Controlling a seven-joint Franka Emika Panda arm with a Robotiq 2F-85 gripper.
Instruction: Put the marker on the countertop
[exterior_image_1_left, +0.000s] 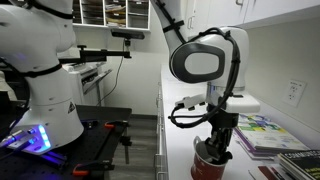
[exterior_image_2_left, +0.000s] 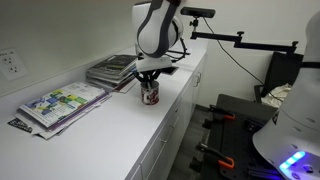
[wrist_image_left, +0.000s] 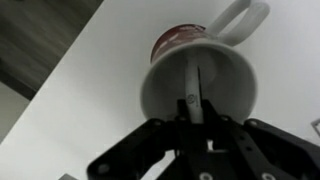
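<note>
Next, my gripper lets go of the marker on the bare white countertop (exterior_image_1_left: 201, 129) just past the red mug, next to the colourful magazines.
A red mug (wrist_image_left: 200, 75) with a white inside stands on the white countertop (wrist_image_left: 90, 80); it also shows in both exterior views (exterior_image_1_left: 210, 160) (exterior_image_2_left: 150, 96). In the wrist view a slim stick, the marker (wrist_image_left: 190, 85), stands up out of the mug and looks pale here. My gripper (wrist_image_left: 196, 115) is right above the mug's mouth with its fingers closed on the marker's upper end. In the exterior views the gripper (exterior_image_1_left: 218, 138) (exterior_image_2_left: 150, 82) hangs straight down over the mug and hides the marker.
Colourful books and magazines (exterior_image_2_left: 60, 102) lie on the countertop (exterior_image_2_left: 130, 135) by the wall, with a darker stack (exterior_image_2_left: 112, 70) behind the mug. They also show in an exterior view (exterior_image_1_left: 265, 135). The counter's front edge (exterior_image_1_left: 163, 130) drops to the floor.
</note>
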